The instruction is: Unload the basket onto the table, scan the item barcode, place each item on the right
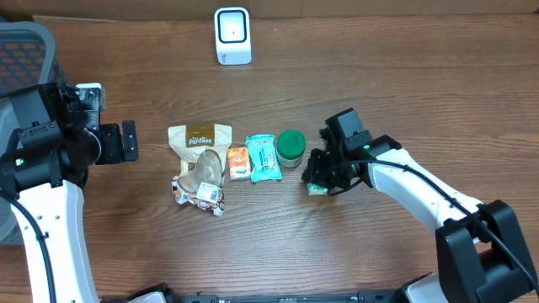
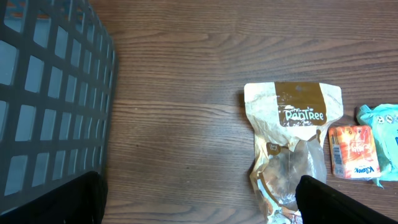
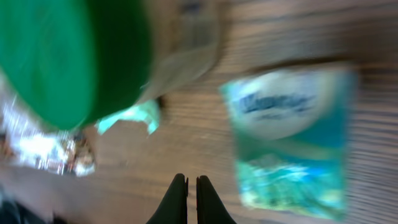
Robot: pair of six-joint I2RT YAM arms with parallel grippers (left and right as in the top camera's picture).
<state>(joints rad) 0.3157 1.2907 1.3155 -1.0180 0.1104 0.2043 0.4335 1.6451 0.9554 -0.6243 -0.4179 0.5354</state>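
The small green-white packet is beside my right gripper, which is shut and empty, so next I back off, open and pinch the packet's edge (image 3: 339,146) away from the jar.
A white barcode scanner (image 1: 232,35) stands at the back of the table. The items lie in a row: a tan Pantree bag (image 1: 200,139) (image 2: 292,106) with a clear window (image 1: 202,189) (image 2: 289,174), an orange packet (image 1: 238,162) (image 2: 353,151), a teal packet (image 1: 264,157) and a green-lidded jar (image 1: 291,147) (image 3: 68,56). My right gripper (image 1: 320,175) (image 3: 191,186) is shut and empty, low beside the jar and over a small green-white packet (image 1: 317,188). A blurred teal packet (image 3: 289,143) lies right of its tips. My left gripper (image 1: 126,141) (image 2: 199,205) stands open left of the bag.
A dark mesh basket (image 1: 21,50) (image 2: 50,93) stands at the far left, close beside the left arm. Bare wooden table (image 1: 404,93) stretches between the item row and the scanner.
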